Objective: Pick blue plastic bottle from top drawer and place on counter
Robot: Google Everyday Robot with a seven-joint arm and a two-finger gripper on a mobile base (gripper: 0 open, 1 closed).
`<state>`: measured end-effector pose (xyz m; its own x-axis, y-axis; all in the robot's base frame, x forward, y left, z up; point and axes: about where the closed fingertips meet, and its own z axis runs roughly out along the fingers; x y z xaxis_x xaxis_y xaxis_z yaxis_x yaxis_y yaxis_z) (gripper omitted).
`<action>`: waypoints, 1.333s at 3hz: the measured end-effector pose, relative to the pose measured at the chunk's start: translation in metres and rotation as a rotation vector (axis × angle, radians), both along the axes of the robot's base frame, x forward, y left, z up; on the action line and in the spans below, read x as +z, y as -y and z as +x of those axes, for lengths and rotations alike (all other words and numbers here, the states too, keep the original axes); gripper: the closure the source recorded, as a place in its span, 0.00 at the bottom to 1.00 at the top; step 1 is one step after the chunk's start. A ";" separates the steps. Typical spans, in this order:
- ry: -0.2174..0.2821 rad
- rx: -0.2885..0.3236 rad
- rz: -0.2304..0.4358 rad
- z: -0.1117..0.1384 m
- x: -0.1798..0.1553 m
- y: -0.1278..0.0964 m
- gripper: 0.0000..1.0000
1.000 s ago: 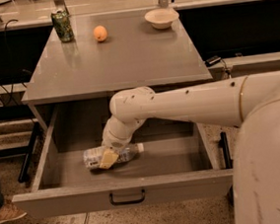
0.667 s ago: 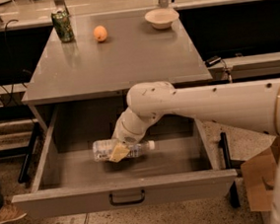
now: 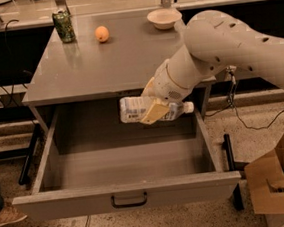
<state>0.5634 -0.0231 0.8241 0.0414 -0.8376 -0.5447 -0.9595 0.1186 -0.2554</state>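
The blue plastic bottle will be released on the grey counter (image 3: 104, 63) before the orange fruit.
My gripper (image 3: 153, 109) is shut on the blue plastic bottle (image 3: 131, 110) and holds it on its side in the air, white cap to the right. The bottle hangs above the open top drawer (image 3: 125, 195), just below and in front of the counter's front edge. The drawer is pulled out, its dark bar handle at the front, and its inside is bare. The counter (image 3: 122, 62) is a flat grey top behind the bottle. My white arm reaches in from the right.
On the counter's back edge stand a green drink can (image 3: 64, 26), an orange fruit (image 3: 102, 34) and a white bowl (image 3: 164, 18). A cardboard box (image 3: 281, 177) sits on the floor at the right. A person's shoe (image 3: 4, 216) is at the left.
My gripper has lifted the bottle from the drawer floor up and to the right, to about the height of the counter's front edge. The view has not changed.
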 end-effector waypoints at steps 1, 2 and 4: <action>0.000 0.000 0.000 0.000 0.000 0.000 1.00; 0.066 0.036 0.005 0.023 0.023 -0.009 1.00; 0.185 0.194 -0.041 0.119 0.072 -0.067 1.00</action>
<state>0.6825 0.0441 0.8964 0.2989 -0.8255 -0.4788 -0.9001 -0.0772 -0.4289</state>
